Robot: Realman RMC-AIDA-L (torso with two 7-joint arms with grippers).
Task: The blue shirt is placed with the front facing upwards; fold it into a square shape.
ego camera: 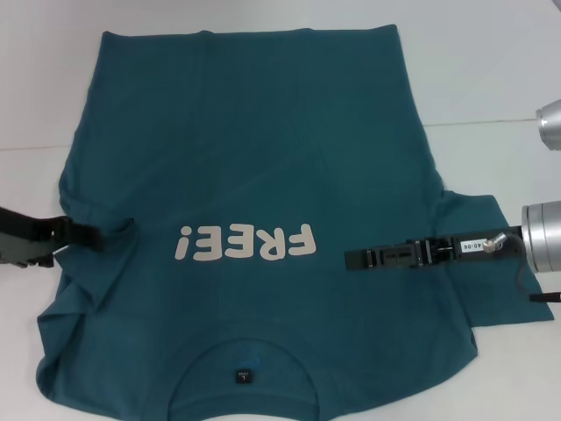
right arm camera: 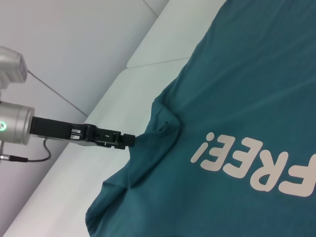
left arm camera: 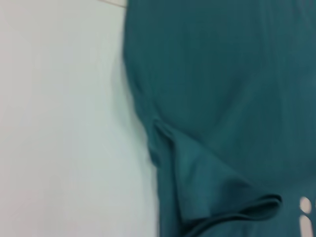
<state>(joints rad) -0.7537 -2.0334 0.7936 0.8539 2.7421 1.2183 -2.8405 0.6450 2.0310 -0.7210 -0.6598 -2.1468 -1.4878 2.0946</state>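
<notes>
Next, my left gripper opens, takes the sleeve nearer the table's edge [ego camera: 81,260] and pulls it further over, because the sleeve lies bunched with its tip short of the print.
The blue shirt [ego camera: 263,149] lies spread on the white table, front up, with the cream "FREE!" print [ego camera: 245,242] and the neck label [ego camera: 243,375] toward me. My left gripper [ego camera: 110,234] is at the shirt's left edge, open at the left sleeve, whose cloth bunches up to its tip. The right wrist view shows that left gripper [right arm camera: 129,139] at the cloth's edge, holding nothing. In the left wrist view the sleeve fold [left arm camera: 212,192] curls over the shirt body. My right gripper [ego camera: 349,260] reaches in over the chest, right of the print. The right sleeve [ego camera: 478,281] lies flat.
The white table [ego camera: 491,70] shows bare beyond the shirt's hem and to both sides. A silver arm joint [ego camera: 550,123] sits at the right edge. A seam line crosses the table surface [right arm camera: 148,64] past the shirt.
</notes>
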